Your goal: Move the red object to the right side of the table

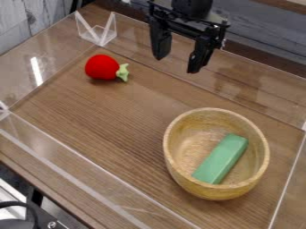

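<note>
My gripper should move next to the red object's round body (104, 67), beside its green leafy tip, and then close on it there.
The red object (104, 67) is a small rounded strawberry-like toy with a green leafy tip pointing right. It lies on the brown wood-grain table (107, 134) in the far left part. My gripper (178, 55) hangs above the table to the right of the toy, pointing down. Its two black fingers (159, 43) stand apart, open, with nothing between them. A clear gap separates the gripper from the toy.
A wooden bowl (180, 156) sits at the near right with a green rectangular block (223, 159) lying inside it. Low clear acrylic walls (96, 31) edge the table on all sides.
</note>
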Tool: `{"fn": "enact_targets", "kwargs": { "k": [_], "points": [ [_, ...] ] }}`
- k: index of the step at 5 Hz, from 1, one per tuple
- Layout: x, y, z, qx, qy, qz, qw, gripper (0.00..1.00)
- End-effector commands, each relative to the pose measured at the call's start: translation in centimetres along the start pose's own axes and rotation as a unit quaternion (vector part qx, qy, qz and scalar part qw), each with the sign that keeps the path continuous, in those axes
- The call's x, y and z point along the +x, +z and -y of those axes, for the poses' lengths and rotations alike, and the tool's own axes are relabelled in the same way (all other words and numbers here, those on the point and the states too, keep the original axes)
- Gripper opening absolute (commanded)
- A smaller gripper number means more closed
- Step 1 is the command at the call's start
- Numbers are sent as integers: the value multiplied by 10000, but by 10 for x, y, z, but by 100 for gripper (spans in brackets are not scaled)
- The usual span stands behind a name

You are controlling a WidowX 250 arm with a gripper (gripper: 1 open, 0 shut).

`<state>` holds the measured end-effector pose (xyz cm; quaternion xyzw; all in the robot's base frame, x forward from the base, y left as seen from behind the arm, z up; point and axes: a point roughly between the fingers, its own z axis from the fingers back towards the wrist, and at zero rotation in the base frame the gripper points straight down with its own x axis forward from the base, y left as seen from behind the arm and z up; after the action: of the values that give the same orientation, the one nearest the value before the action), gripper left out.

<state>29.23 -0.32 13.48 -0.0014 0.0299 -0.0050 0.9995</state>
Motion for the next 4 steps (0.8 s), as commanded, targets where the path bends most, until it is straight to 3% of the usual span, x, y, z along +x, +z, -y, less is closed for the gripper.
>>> {"fn": "enact_targets", "kwargs": {
  "k": [1, 2, 3, 4],
  "points": [
    [0, -5, -11, 101, -849, -99, 9963, 100],
    [-2, -11, -28, 203, -2032, -301, 9785, 100],
    [-1, -12, -54, 342, -3081, -347, 9501, 100],
    [3, -14, -90, 535, -4033, -398, 9126, 100]
  ]
}}
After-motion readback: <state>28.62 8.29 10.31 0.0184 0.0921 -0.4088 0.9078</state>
